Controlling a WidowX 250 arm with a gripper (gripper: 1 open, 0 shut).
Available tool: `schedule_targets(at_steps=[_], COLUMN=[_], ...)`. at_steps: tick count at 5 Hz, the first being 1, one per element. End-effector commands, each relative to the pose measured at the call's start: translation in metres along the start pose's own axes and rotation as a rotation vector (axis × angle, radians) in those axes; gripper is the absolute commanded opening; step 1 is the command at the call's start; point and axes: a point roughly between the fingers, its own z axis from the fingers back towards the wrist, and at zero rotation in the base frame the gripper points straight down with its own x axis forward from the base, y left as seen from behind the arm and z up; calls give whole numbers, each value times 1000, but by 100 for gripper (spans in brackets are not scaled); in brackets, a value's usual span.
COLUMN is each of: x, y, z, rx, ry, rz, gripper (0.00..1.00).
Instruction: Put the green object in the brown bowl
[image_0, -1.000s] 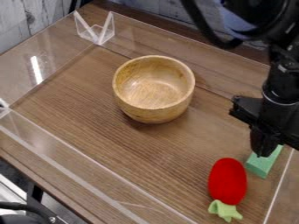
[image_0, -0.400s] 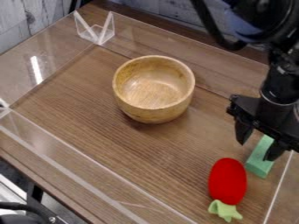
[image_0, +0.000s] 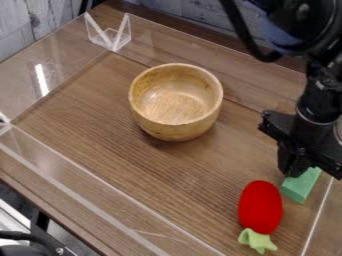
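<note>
My gripper's fingers are touching only the green object's far end, so I should open wide, straddle the block and close around more of its body (image_0: 301, 187) before lifting.
The green object (image_0: 306, 186) is a small light-green block lying on the wooden table at the right, just above the red strawberry toy. My gripper (image_0: 307, 171) points straight down onto its far end, and its dark fingers have closed above the block, not on its sides. The block still rests on the table, with its upper part hidden behind the fingers. The brown bowl (image_0: 174, 124) stands empty near the middle of the table, well to the left of the gripper.
A red strawberry toy with a green leafy tip (image_0: 261, 207) lies close in front of the block. A clear plastic wall (image_0: 40, 80) rims the table's left side, and a clear stand (image_0: 107, 32) sits at the back.
The fingers were shut a second ago, then spread wide beside the block. They have now closed above it, while the hand has hardly shifted.
</note>
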Motion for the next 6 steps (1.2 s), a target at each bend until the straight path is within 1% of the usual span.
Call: schedule_targets(at_steps=[1,2,3,4,5,6], x=[14,14,14,14,14,11], y=[0,-1,-3,-3,-2,-4], z=[10,11,11,10,8,9], rx=[-2,4,8,14,21,23], ry=[-55,-68,-80,-80,-78,-89], rz=[-1,-7,-16,-19,-20,-23], gripper=[100,0,0,100,100,0])
